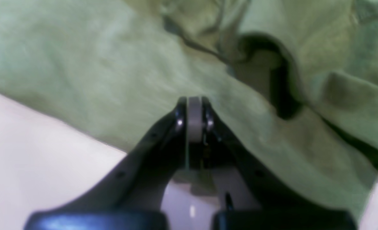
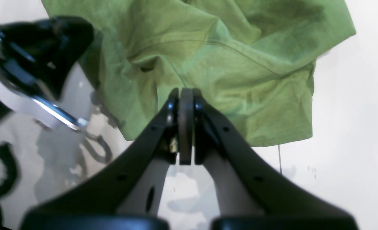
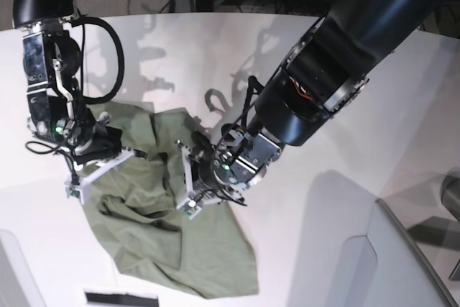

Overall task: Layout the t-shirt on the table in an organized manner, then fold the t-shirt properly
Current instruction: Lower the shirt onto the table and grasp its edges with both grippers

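Note:
Next, my right gripper opens above the t-shirt, takes the folded layer (image 3: 134, 179) and spreads it, since the t-shirt lies doubled in folds near its middle.
The olive-green t-shirt (image 3: 208, 264) lies crumpled on the white table (image 3: 144, 55), left of centre in the base view. My left gripper (image 3: 187, 195) reaches in from the right and is shut on a fold near the shirt's middle. In the left wrist view its pads (image 1: 194, 115) press together at the cloth (image 1: 80, 64). My right gripper (image 3: 75, 185) is at the shirt's left edge. In the right wrist view it (image 2: 185, 92) is shut where creases in the fabric (image 2: 240, 64) converge, over the green fabric.
A grey angled panel (image 3: 402, 249) stands at the lower right, and a black strip (image 3: 121, 298) lies at the front edge. Cables and stands sit beyond the table's far edge. A black and silver piece of arm (image 2: 32, 57) fills the right wrist view's upper left.

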Controlling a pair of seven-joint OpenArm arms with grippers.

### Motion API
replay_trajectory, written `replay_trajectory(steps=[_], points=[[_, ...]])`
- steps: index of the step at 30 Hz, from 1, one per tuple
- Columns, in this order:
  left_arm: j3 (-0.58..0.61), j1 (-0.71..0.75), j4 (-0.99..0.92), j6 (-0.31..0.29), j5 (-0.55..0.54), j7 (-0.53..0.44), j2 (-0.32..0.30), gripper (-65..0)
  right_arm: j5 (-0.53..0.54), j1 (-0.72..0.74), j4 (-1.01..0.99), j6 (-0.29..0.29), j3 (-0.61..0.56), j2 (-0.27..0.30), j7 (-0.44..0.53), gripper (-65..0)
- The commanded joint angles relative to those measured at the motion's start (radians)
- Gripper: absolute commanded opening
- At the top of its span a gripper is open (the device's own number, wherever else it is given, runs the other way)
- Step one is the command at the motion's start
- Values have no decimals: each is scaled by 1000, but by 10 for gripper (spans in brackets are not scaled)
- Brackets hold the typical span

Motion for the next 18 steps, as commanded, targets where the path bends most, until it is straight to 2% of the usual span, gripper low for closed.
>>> replay_trajectory(steps=[1, 4, 10, 18], points=[[1, -28, 11, 1, -3, -21, 11, -650, 2, 20, 19, -2, 3, 6, 17, -650], [3, 1, 10, 1, 1, -21, 8, -650, 2, 20, 19, -2, 3, 6, 17, -650], [13, 21, -79, 3, 126, -26, -4, -650, 5, 18, 33, -2, 3, 6, 17, -650], [-66, 16, -81, 4, 124, -21, -147, -650, 5, -5, 114, -2, -28, -6, -3, -650]])
